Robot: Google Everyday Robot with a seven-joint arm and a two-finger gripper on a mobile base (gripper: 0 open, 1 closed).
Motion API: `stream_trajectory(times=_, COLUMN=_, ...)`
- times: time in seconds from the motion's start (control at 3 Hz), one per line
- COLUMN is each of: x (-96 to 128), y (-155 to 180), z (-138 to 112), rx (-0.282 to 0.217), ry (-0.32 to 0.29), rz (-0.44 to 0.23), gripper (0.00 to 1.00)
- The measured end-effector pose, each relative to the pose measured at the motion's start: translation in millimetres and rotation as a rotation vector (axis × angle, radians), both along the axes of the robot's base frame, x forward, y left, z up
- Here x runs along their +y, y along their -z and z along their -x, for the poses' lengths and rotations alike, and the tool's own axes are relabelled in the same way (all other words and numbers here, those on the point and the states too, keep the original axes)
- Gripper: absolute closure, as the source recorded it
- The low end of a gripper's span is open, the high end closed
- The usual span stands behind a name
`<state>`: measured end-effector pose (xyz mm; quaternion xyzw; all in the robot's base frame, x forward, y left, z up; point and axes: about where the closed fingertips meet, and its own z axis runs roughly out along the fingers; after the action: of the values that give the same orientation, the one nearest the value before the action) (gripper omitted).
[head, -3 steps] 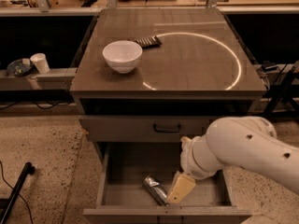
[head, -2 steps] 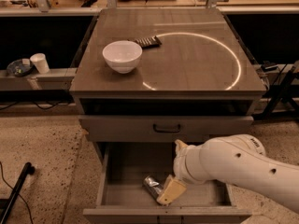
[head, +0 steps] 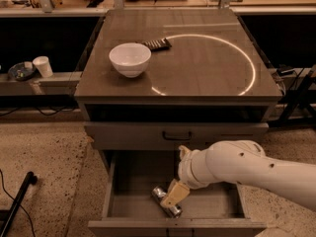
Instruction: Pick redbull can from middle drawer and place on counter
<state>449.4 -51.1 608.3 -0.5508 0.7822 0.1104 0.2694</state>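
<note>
The robot's gripper will close around the middle of the redbull can [head: 166, 201], between the can's two ends, inside the open middle drawer.
The redbull can [head: 164, 202] lies on its side on the floor of the open middle drawer [head: 129, 191], toward the front centre. My gripper [head: 174, 195] reaches down into the drawer on a white arm from the right and sits right over the can, its tan fingers [head: 176, 193] covering the can's middle. The counter [head: 207, 68] is the glossy grey-brown cabinet top above, with a bright ring reflection.
A white bowl [head: 130, 59] stands on the counter's left side, with a dark ridged flat object [head: 156, 44] behind it. A closed drawer front with a black handle [head: 177, 135] is above the open drawer. A white cup [head: 43, 66] sits on a shelf at left.
The arm has swung left and lower in the drawer, bringing the gripper from right of the can onto it. The can has not moved.
</note>
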Motion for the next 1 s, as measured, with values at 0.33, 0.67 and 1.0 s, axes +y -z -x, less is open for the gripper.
stream_trajectory(times=0.33, x=14, y=52, z=-18, rx=0.055, ry=-0.036, rz=-0.067, gripper=0.00)
stream_trajectory(times=0.67, x=22, y=120, z=-18, rx=0.161, ry=-0.065, rz=-0.120, gripper=0.00)
stream_trajectory(times=1.0, x=22, y=162, z=-14, rx=0.217, ry=-0.052, rz=-0.146, gripper=0.00)
